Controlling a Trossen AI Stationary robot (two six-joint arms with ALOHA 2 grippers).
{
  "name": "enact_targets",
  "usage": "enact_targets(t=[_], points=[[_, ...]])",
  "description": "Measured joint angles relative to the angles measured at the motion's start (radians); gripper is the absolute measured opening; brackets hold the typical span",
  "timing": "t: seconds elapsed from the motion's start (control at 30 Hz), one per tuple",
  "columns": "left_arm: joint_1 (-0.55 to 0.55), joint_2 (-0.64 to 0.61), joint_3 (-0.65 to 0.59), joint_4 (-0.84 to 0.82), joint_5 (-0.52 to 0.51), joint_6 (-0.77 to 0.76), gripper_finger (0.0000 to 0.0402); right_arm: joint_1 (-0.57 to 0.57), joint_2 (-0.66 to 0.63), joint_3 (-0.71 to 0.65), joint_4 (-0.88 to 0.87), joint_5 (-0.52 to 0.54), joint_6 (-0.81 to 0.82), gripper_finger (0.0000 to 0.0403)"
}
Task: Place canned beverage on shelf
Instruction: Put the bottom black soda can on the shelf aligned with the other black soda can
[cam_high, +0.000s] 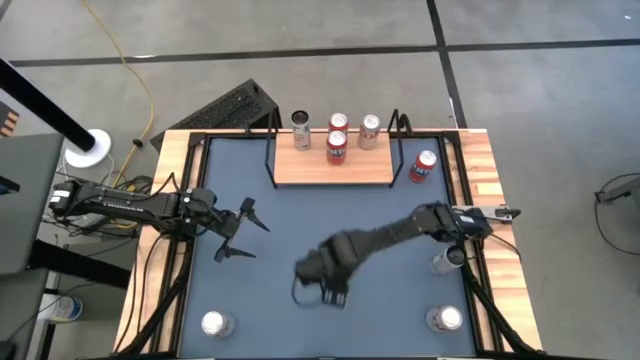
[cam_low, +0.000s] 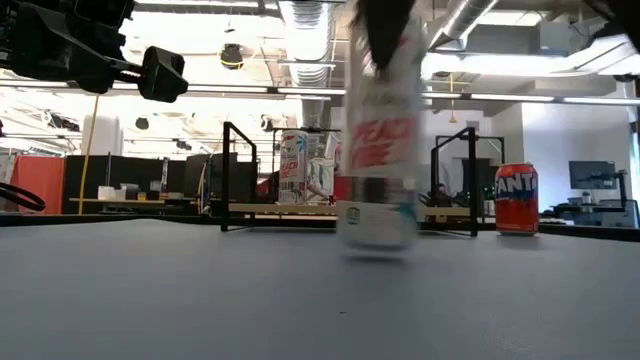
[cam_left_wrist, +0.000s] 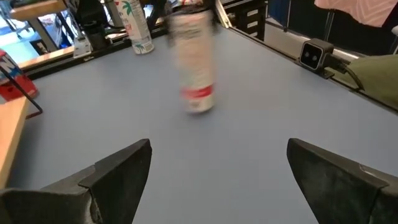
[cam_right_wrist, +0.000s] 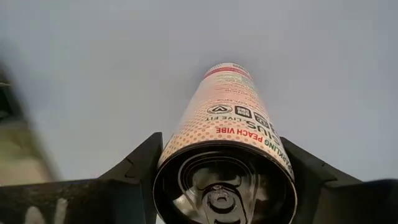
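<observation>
My right gripper will let go of the tall slim can on the blue table (cam_high: 341, 220) just in front of the middle of the shelf.
A tall slim can (cam_right_wrist: 233, 112), white with red "peach vibe" lettering, stands upright under my right gripper (cam_right_wrist: 221, 162), which is shut on it over the middle of the blue table (cam_high: 322, 278). The low view shows the same can (cam_low: 378, 130) blurred. The shelf (cam_high: 330, 168), a light-wood board on a black wire frame, is at the table's far edge. Several cans (cam_high: 337, 147) stand on it on their bases. My left gripper (cam_high: 243, 230) hovers open at the table's left, pointing at the can, with nothing between its fingers (cam_left_wrist: 124, 168). My right gripper pinches the can's top end, just below the rim (cam_right_wrist: 171, 146), between its two fingers, one on each side. The fingers come from above and point down. The can hangs upright below them. Whether its base (cam_low: 375, 240) is clear of the table I cannot tell.
A red Fanta can (cam_high: 424, 165) stands on the table right of the shelf. Silver-topped cans stand near the front left (cam_high: 215, 323), the front right (cam_high: 445, 318) and the right edge (cam_high: 447, 260). Wooden rails (cam_high: 490, 200) border the table.
</observation>
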Motion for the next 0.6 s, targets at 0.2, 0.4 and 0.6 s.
enact_targets(t=[0.2,0.4,0.6], points=[[0.045,0.0,0.0,0.007,-0.022,0.039,0.0364,-0.203,-0.04,0.0,0.003,0.065,-0.403,0.0229],[0.157,0.0,0.006,0.0,-0.022,0.048,0.0364,-0.428,-0.05,0.002,0.008,0.08,-0.69,0.0229],[0.274,0.0,0.016,0.003,0.052,0.023,0.0364,-0.566,-0.065,0.002,0.013,0.057,-0.834,0.0229]])
